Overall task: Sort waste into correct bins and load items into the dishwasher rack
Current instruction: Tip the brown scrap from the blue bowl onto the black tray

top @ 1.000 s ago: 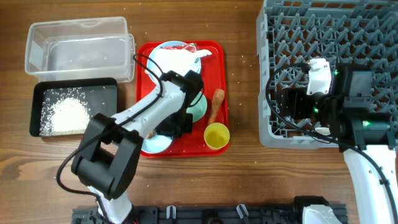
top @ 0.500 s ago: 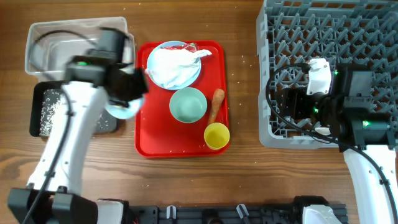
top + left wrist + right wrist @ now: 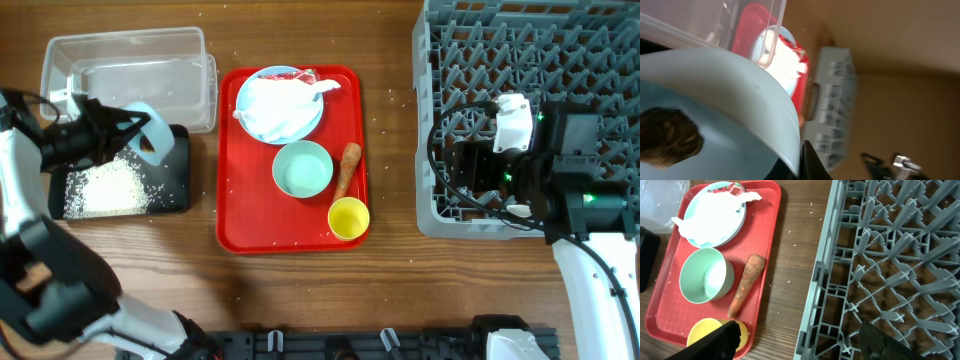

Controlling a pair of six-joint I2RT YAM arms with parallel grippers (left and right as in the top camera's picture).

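Next, I set the pale blue bowl, still tilted over the black tray, beside the mint bowl on the red tray's bare front corner (image 3: 251, 207) with my left gripper.
My left gripper (image 3: 132, 137) is shut on the rim of a pale blue bowl (image 3: 147, 125), which hangs tilted over the black tray (image 3: 175, 190) of white rice (image 3: 105, 187). A brown lump (image 3: 667, 137) lies inside that bowl (image 3: 730, 100), and one dark finger (image 3: 812, 165) presses its edge. On the red tray (image 3: 235, 215) are the blue plate (image 3: 258, 90) with white tissue (image 3: 280, 105), a red wrapper (image 3: 300, 75), a mint bowl (image 3: 302, 168), a carrot (image 3: 347, 168) and a yellow cup (image 3: 348, 218). My right gripper (image 3: 452, 175) stands open over the grey rack's (image 3: 530, 60) front left corner.
The clear tub (image 3: 130, 70) sits behind the black tray, at the far left. Loose rice grains dot the wooden table between the red tray and the rack. In the right wrist view the rack's edge (image 3: 815, 305) runs beside the carrot (image 3: 746, 285) and cup (image 3: 715, 330).
My left arm has swung left from the red tray, carrying the pale blue bowl to above the black tray, where it now tilts. The right arm has not moved.
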